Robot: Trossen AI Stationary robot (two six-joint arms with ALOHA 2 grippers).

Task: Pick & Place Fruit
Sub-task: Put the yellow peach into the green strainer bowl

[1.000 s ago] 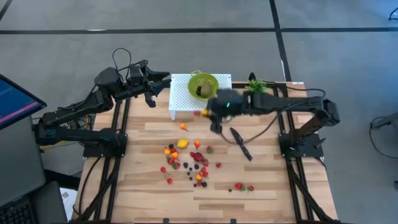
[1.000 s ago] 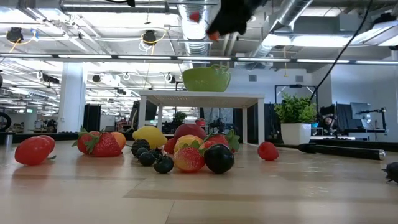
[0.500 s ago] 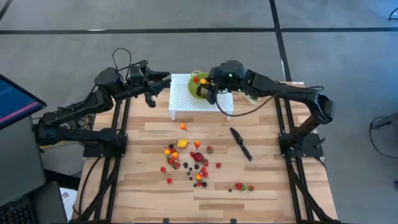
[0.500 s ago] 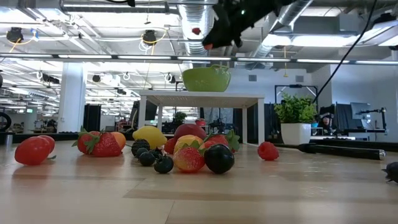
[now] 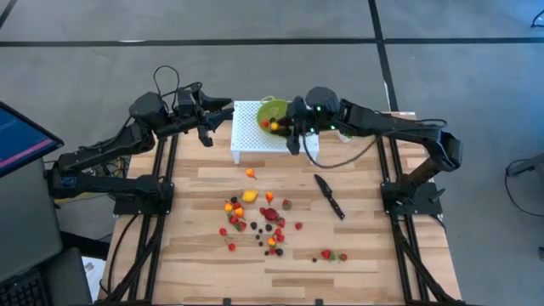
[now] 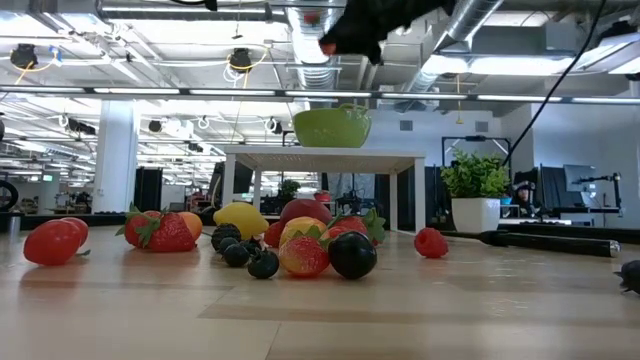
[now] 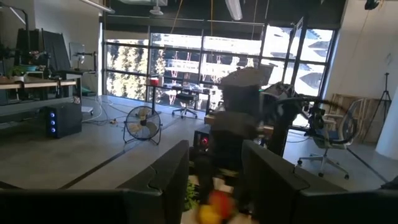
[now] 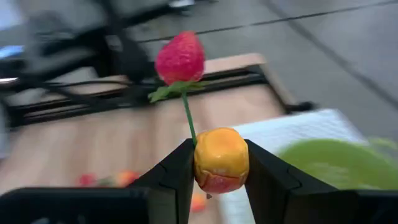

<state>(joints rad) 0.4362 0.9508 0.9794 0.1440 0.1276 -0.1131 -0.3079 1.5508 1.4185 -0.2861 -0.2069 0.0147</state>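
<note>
Next, I set the orange-yellow fruit, now high above the bowl's near rim, down with my right gripper on the table [image 5: 305, 216] between the outer red fruit of the pile and the black knife.
My right gripper [image 5: 287, 127] is shut on a small orange-yellow toy fruit [image 8: 221, 158], high above the near rim of the green bowl [image 5: 274, 110]. A green stem pinched beside this fruit belongs to a red berry [image 8: 180, 57]. The bowl stands on a white perforated stand [image 5: 251, 136] at the table's far edge. Several tiny red, orange, yellow and dark fruits [image 5: 255, 217] lie on the table's middle and show close up in the low view [image 6: 300, 245]. My left gripper [image 5: 219, 115] is open and empty, in the air left of the stand. My right gripper pinches the orange-yellow fruit's two sides [image 8: 200, 163] between its two fingers. The fingers come from the table's right. The fruit is lifted clear, and its stem and red berry stick out beyond the fingertips; they show red in the low view [image 6: 327, 45].
A black knife [image 5: 330, 195] lies on the table right of the fruit pile. A small green potted plant [image 5: 350, 115] stands at the far right next to the stand. A few fruits [image 5: 331, 255] lie apart near the front.
My right gripper has risen from over the table's middle and gone toward the far edge with the orange-yellow fruit, reaching the green bowl. In the last half second it has come back a little toward the bowl's near rim. It has stayed shut.
</note>
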